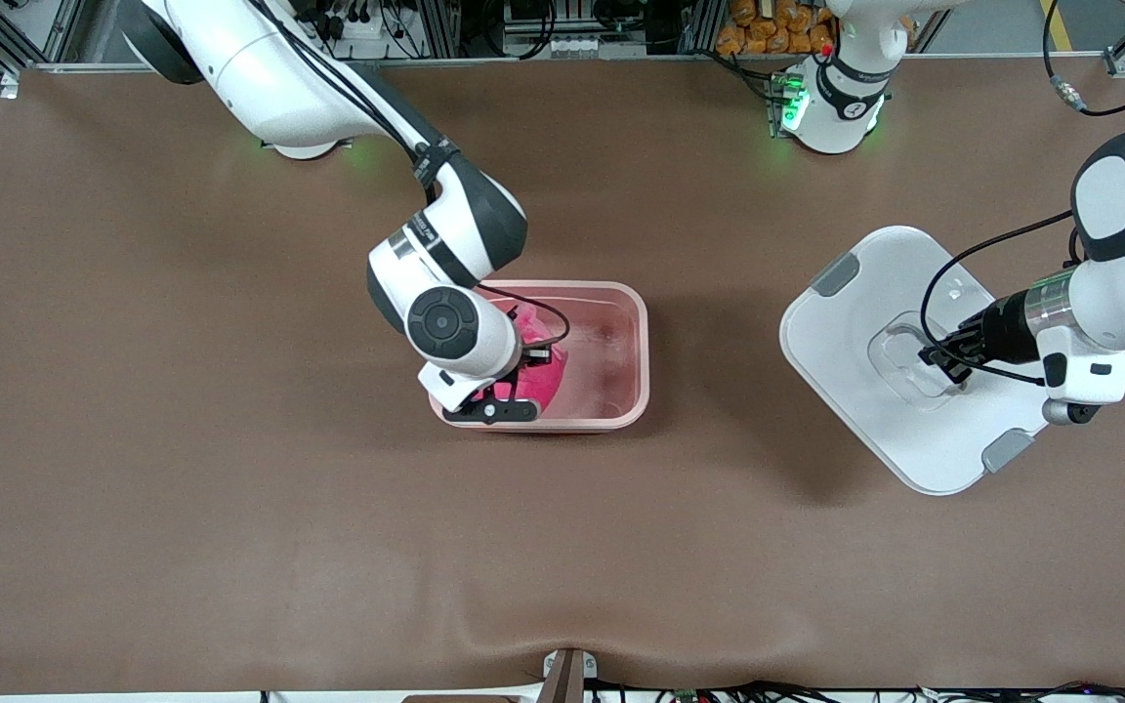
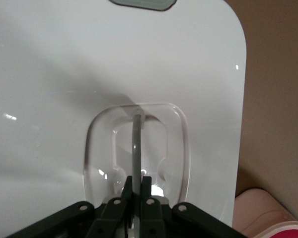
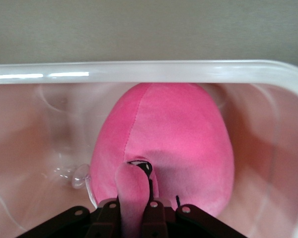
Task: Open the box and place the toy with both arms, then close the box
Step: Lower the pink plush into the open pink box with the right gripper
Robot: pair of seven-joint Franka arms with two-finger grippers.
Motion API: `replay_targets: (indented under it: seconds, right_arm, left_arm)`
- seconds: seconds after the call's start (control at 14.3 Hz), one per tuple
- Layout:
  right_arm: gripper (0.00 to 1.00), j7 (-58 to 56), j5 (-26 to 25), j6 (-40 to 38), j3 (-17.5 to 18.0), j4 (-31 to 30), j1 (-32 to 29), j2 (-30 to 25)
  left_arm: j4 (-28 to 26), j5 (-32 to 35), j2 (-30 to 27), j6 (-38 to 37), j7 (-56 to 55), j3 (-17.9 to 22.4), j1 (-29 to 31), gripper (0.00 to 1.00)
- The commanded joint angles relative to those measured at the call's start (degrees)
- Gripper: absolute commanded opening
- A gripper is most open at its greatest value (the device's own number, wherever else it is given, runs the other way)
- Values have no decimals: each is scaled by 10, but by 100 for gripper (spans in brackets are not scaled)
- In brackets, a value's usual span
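Next, I release the hot-pink toy from my right gripper around the middle of the pink tub's bottom (image 1: 529, 374).
The box's translucent pink tub (image 1: 637, 337) stands open at mid-table. The hot-pink toy (image 1: 541, 383) lies in it, at the end toward the right arm. My right gripper (image 1: 526, 369) reaches into the tub and is shut on the toy's lighter pink ear (image 3: 131, 186); the plush body (image 3: 174, 134) lies under the tub's rim (image 3: 154, 72). The white lid (image 1: 860, 317) with grey clips (image 1: 836, 275) is at the left arm's end. My left gripper (image 1: 945, 357) is shut on the lid's thin central handle (image 2: 137, 134) inside the clear recess. The lid (image 2: 64, 74) is held up off the table.
Brown cloth covers the table, with a raised fold (image 1: 523, 635) near the front edge and a small mount (image 1: 567, 674) there. The arms' green-lit bases (image 1: 831, 112) stand along the back edge. A dark shadow lies between tub and lid.
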Motion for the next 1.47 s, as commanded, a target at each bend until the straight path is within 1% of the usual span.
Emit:
replay_targets:
  seconds: [0.0, 0.14, 0.28, 0.98, 1.05, 1.12, 1.19, 1.26, 1.4]
  right_arm:
    - [0, 43, -13, 43, -4, -5, 25, 15]
    - [0, 62, -11, 82, -4, -5, 40, 24]
    - [0, 72, -9, 104, -4, -5, 48, 32]
    - [0, 85, -3, 189, -4, -5, 69, 71]
    - [11, 84, -3, 189, -4, -5, 70, 72]
    - [44, 83, -4, 188, -3, -5, 69, 71]
    - [83, 80, -4, 188, -3, -5, 66, 71]
    - [100, 77, -5, 187, -3, -5, 61, 68]
    - [100, 75, -4, 184, -3, -4, 56, 62]
  left_arm:
    - [-3, -14, -6, -8, 13, -6, 8, 0]
    - [-4, -14, -6, -8, 13, -6, 8, 0]
    - [-5, -14, -6, -8, 13, -6, 8, 0]
    - [-4, -14, -8, -10, 13, -7, 14, 0]
    - [-4, -14, -8, -10, 13, -7, 14, 0]
    - [-4, -14, -8, -10, 13, -7, 14, 0]
    - [-3, -14, -8, -10, 13, -7, 14, 0]
    - [-3, -14, -8, -9, 13, -7, 14, 0]
    - [-2, -14, -7, -9, 12, -7, 14, 0]
